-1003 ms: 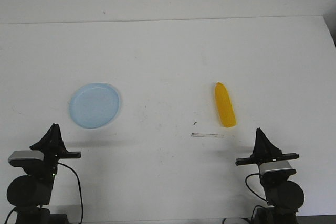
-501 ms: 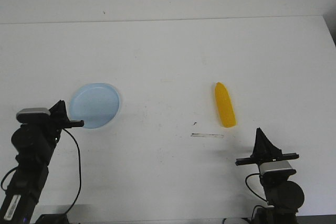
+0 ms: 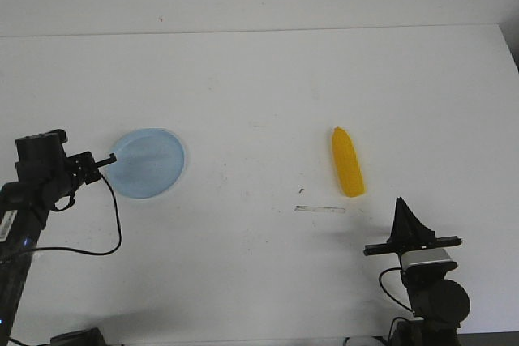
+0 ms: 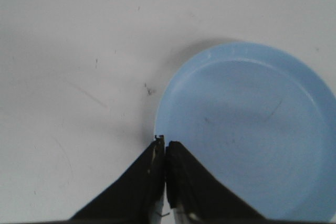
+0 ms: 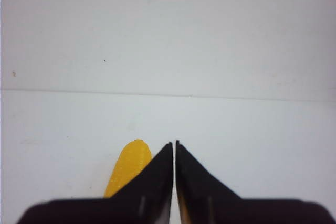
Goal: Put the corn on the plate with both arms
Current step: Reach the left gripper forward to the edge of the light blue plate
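My left gripper is to close on the plate's rim (image 3: 110,160) (image 4: 158,137) on the side farthest from the corn, since the plate should move nearer to the corn.
The yellow corn (image 3: 347,162) lies on the white table right of centre, pointed tip away from me. The pale blue plate (image 3: 148,161) sits left of centre. My left gripper (image 3: 109,160) is shut and empty, its tips at the plate's left rim; in the left wrist view the tips (image 4: 165,141) sit at the plate's (image 4: 247,129) edge. My right gripper (image 3: 401,202) is shut and empty, parked near the front edge, short of the corn. In the right wrist view the corn (image 5: 128,166) shows partly behind the shut fingers (image 5: 157,171).
A thin grey strip (image 3: 319,209) lies on the table just in front of the corn. The table's far edge (image 3: 259,32) meets a white wall.
My left arm has come down from its parked pose and swung out, bringing its shut gripper to the plate's left rim. The right arm, corn and plate have not moved.
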